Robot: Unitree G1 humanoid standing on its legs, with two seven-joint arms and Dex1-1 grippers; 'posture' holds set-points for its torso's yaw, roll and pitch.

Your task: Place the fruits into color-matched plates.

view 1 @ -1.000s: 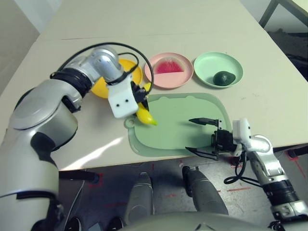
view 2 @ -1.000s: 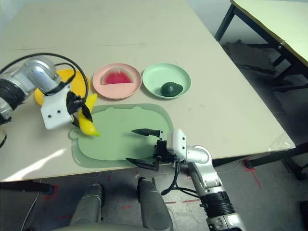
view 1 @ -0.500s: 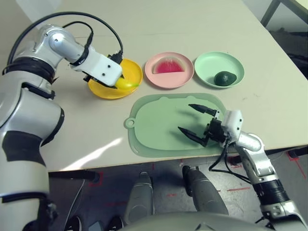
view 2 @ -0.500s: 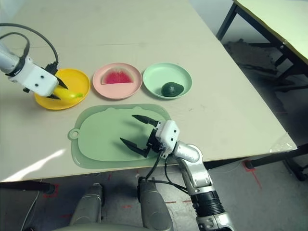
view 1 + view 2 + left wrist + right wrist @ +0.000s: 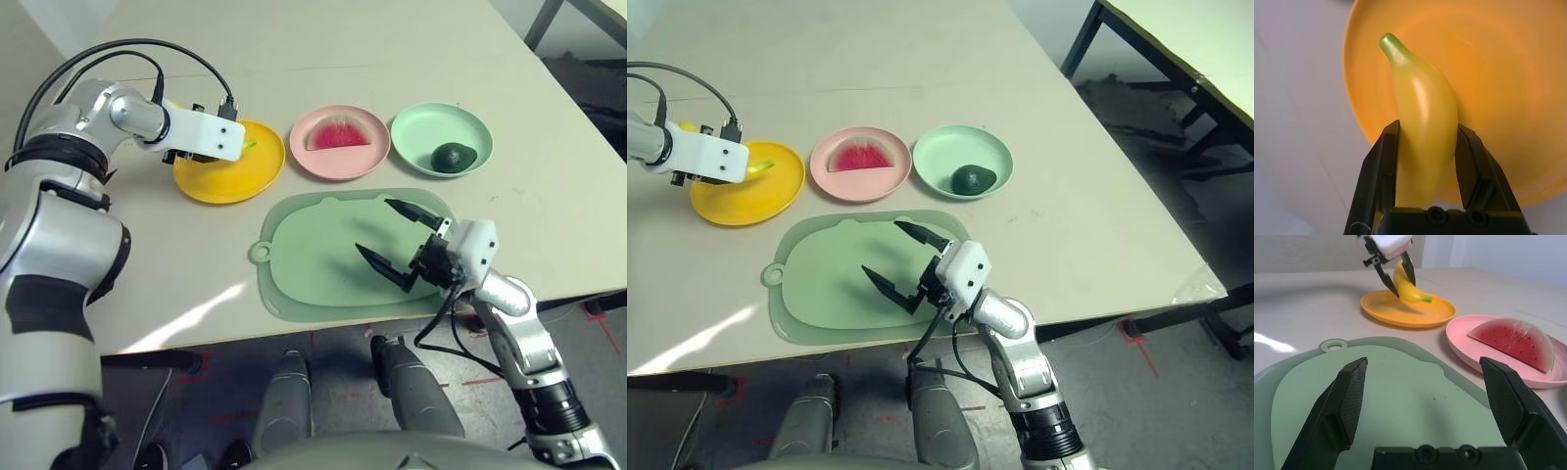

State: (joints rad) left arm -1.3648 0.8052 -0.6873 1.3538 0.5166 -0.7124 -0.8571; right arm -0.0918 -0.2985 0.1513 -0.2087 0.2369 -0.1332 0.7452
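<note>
My left gripper is to bring the yellow banana to the orange-yellow plate (image 5: 255, 166). Next, I let go of it there, on the side that faces the pink plate.
My left gripper (image 5: 1425, 142) is shut on the yellow banana (image 5: 1422, 107) and holds it over the orange-yellow plate (image 5: 230, 178) at the back left. The banana's green tip points down toward the plate (image 5: 1400, 313); whether they touch I cannot tell. The red watermelon wedge (image 5: 338, 132) lies in the pink plate (image 5: 338, 168). In the mint green plate (image 5: 421, 127) sits the dark avocado (image 5: 453, 157). My right gripper (image 5: 372, 225) is open, with nothing between its fingers, low over the near right part of the pale green mat (image 5: 313, 255).
The three plates stand in a row behind the mat. The table's front edge runs just below the mat. A dark cable (image 5: 118, 49) loops over my left forearm. Another table (image 5: 1176, 39) stands off to the right across a floor gap.
My left gripper has carried the banana from above the mat's left edge back to the orange-yellow plate. My right gripper has moved a little farther in over the mat.
</note>
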